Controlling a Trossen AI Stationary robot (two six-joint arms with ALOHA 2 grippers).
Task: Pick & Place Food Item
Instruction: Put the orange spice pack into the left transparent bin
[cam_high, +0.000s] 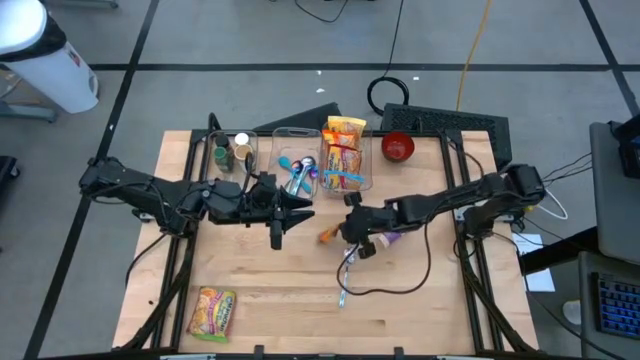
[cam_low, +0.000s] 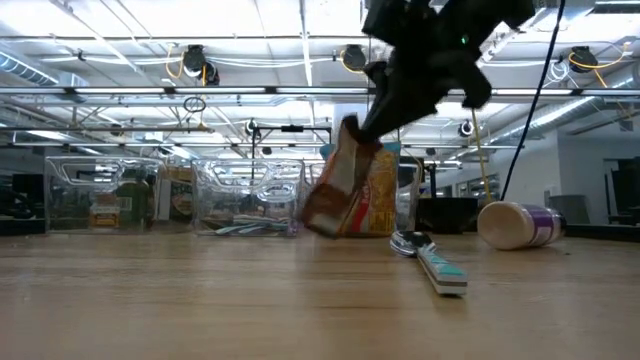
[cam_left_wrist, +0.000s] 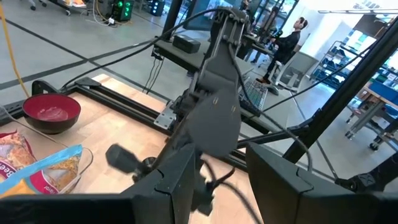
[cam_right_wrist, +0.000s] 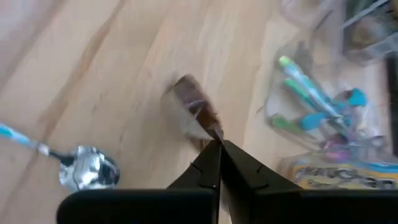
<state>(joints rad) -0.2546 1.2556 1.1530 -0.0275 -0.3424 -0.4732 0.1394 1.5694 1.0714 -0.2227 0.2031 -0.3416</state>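
The left gripper next should close on the food packet's loose end (cam_high: 324, 237), across from my right gripper's fingers, for a handover.
My right gripper (cam_high: 350, 228) is over the table's middle, shut on a small brown and orange food packet (cam_high: 328, 236). The packet shows below the fingers in the low view (cam_low: 340, 190) and in the right wrist view (cam_right_wrist: 193, 115). My left gripper (cam_high: 283, 215) is open and empty, just left of the packet and in front of the clear bins. In the left wrist view its fingers (cam_left_wrist: 180, 180) point toward the right arm. My right gripper pinches the packet's upper edge (cam_right_wrist: 211, 134) between its two fingertips. The fingers come from above, slanting down. The packet hangs tilted below them (cam_low: 335, 205), and its lower end seems just clear of the table.
A spoon with a teal handle (cam_high: 346, 272) and a tipped purple and white seasoning bottle (cam_high: 388, 240) lie near the right gripper. Clear bins at the back hold jars (cam_high: 230, 150), utensils (cam_high: 300, 172) and snack bags (cam_high: 344, 150). A red bowl (cam_high: 398, 147) stands at back right. A snack bag (cam_high: 212, 310) lies at near left.
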